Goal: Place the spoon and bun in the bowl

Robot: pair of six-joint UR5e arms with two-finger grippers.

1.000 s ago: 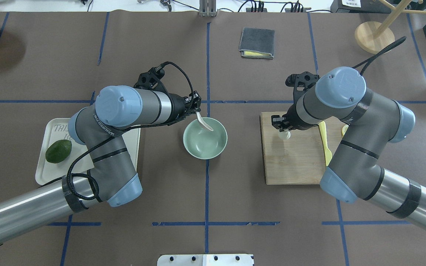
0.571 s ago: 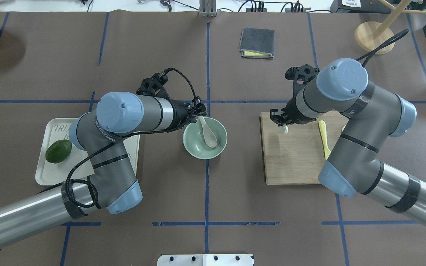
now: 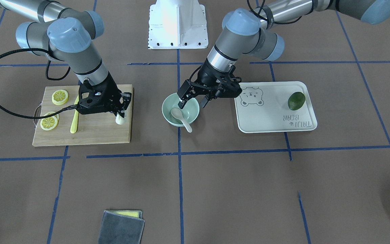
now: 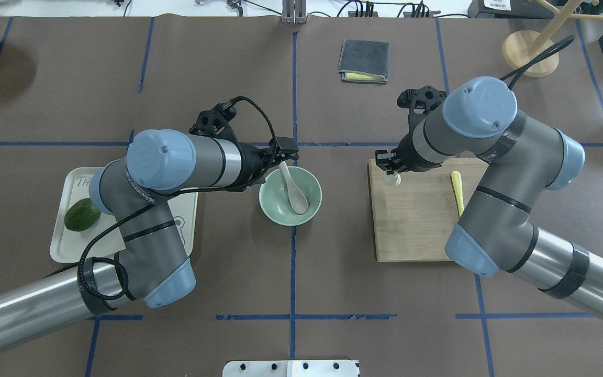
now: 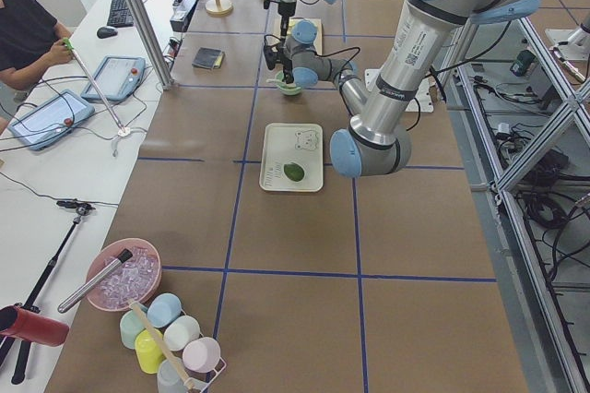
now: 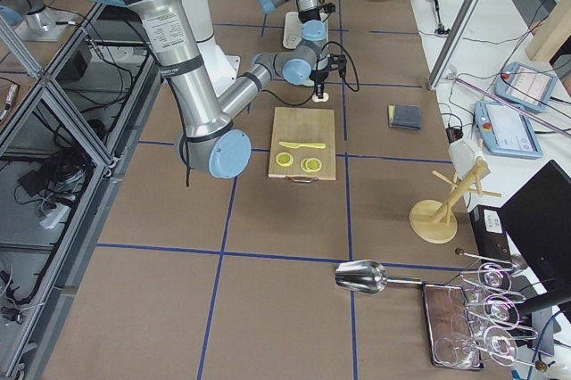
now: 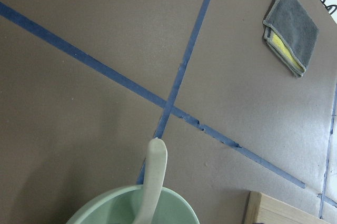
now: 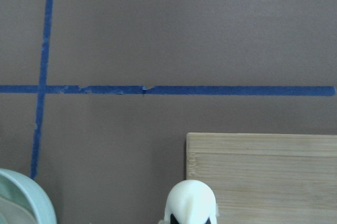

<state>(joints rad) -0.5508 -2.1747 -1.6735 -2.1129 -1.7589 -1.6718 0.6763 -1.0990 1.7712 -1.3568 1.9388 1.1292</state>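
Observation:
The white bun, now held over the wooden board's corner, will be let go by my right gripper inside the pale green bowl [image 3: 183,107], beside the scoop of the white spoon.
The white spoon [image 4: 294,191] lies in the pale green bowl [image 4: 275,203], scoop down, its handle resting on the far rim. It also shows in the front view [image 3: 180,117] and the left wrist view [image 7: 152,176]. My left gripper [image 4: 283,152] is open and empty, just above the bowl's far left rim [image 3: 190,110]. My right gripper [image 4: 388,167] is shut on the white bun [image 4: 391,179] and holds it over the wooden board's [image 4: 416,225] corner nearest the bowl. The bun also shows in the front view [image 3: 120,119] and the right wrist view [image 8: 190,203].
A yellow knife [image 3: 74,122] and lemon slices [image 3: 60,96] lie on the board. A white bear-print tray [image 3: 276,118] with an avocado [image 3: 296,100] sits beside the bowl on my left. A folded grey cloth [image 4: 364,60] lies far across the table.
My left gripper let go of the spoon, which dropped into the bowl, and the gripper opened. My right gripper carried the bun toward the board's far left corner.

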